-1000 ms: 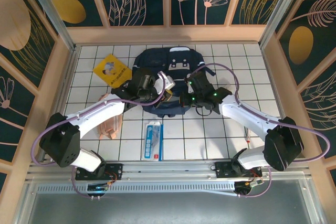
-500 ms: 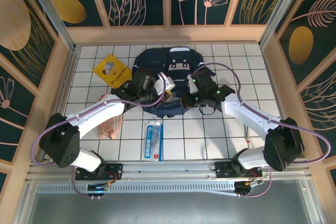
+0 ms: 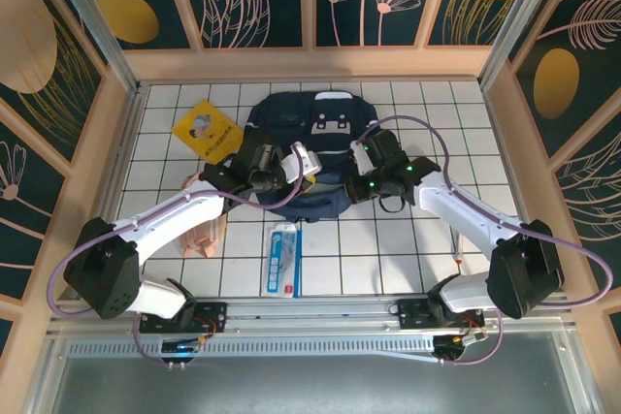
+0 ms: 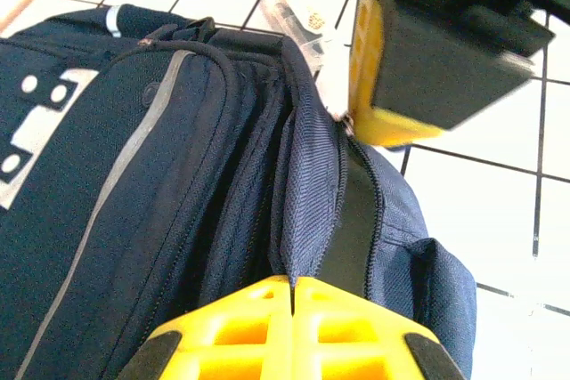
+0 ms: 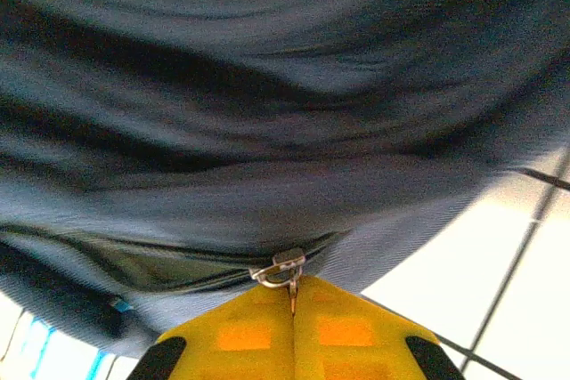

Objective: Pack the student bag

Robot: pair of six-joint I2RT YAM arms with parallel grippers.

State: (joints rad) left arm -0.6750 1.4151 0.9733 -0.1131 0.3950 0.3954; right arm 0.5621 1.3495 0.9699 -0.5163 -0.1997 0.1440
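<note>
My right gripper is going to let go of the metal zipper pull, now at the bag's near edge, at the student bag's side edge [image 3: 378, 153], toward the red pen's side.
The student bag [image 3: 312, 128], a large navy backpack with grey stripes and white patches, lies on the white tiled table [image 3: 408, 239]. My left gripper [image 3: 312, 170] sits at the bag's near edge. In the left wrist view it [image 4: 292, 280] is shut on a fold of the bag's fabric [image 4: 307, 193] beside an open zipper. My right gripper [image 3: 355, 187] is at the same near edge, just to the right. In the right wrist view it [image 5: 292, 286] is shut on the metal zipper pull [image 5: 281, 268]. The bag's fabric [image 5: 267, 86] rises above it.
A yellow card [image 3: 207, 129] lies left of the bag and a pink fabric pouch [image 3: 202, 225] under the left arm. A white-and-blue box [image 3: 283, 259] lies near the front edge. A thin red pen [image 3: 457, 261] is at the right. Wooden walls surround the table.
My right gripper has moved to the right along the bag's near edge with the zipper pull in it. The left gripper kept its pinch and shifted slightly.
</note>
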